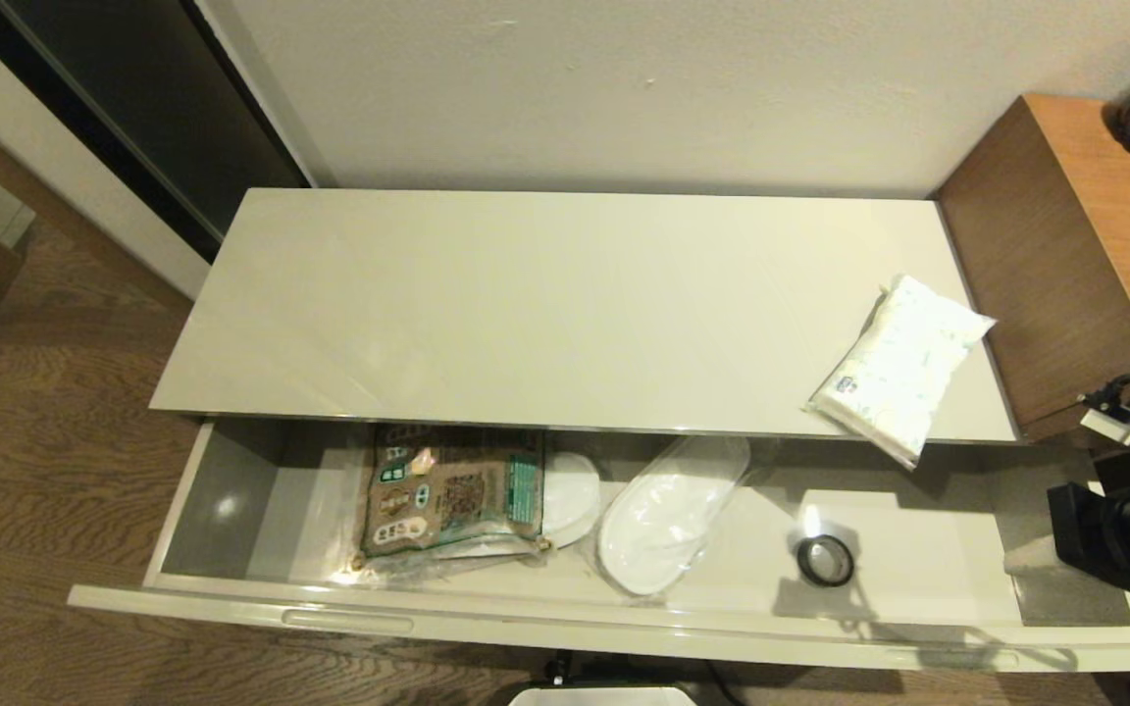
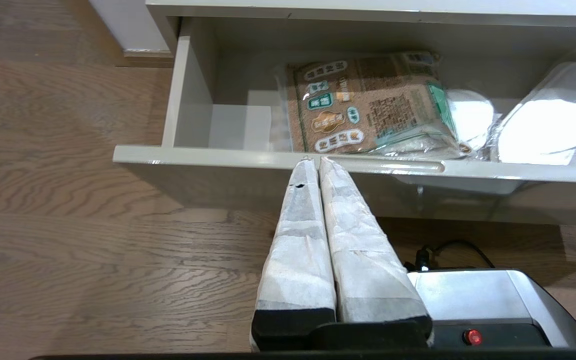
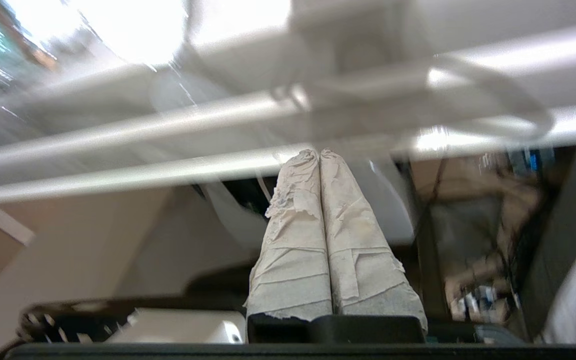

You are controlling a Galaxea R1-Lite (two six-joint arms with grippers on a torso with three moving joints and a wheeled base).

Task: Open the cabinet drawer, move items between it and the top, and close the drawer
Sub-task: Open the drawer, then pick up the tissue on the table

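Note:
Next, my right gripper goes to the overhanging end (image 1: pixel 881 413) of the white tissue pack and closes there across its width.
The cabinet drawer (image 1: pixel 565 622) stands pulled out below the top (image 1: pixel 545 304). The white tissue pack (image 1: pixel 903 368) lies on the top's right front corner, partly overhanging the edge. The slipper in clear plastic (image 1: pixel 668 515) (image 2: pixel 548 120) lies mid-drawer. My left gripper (image 2: pixel 316 160) is shut and empty, its tips short of the drawer's front rail (image 2: pixel 208 156). My right gripper (image 3: pixel 319 151) is shut and empty, above the drawer's right end. My right arm (image 1: pixel 1119 534) shows at the drawer's right end.
A brown-and-green printed packet (image 1: pixel 452 490) (image 2: pixel 368 100) lies left of the slipper, over a white rounded item (image 1: pixel 570 495). A small black tape ring (image 1: pixel 825 561) sits to the right. A brown wooden side cabinet (image 1: pixel 1065 255) adjoins on the right. Wood floor (image 1: pixel 45 461) lies left.

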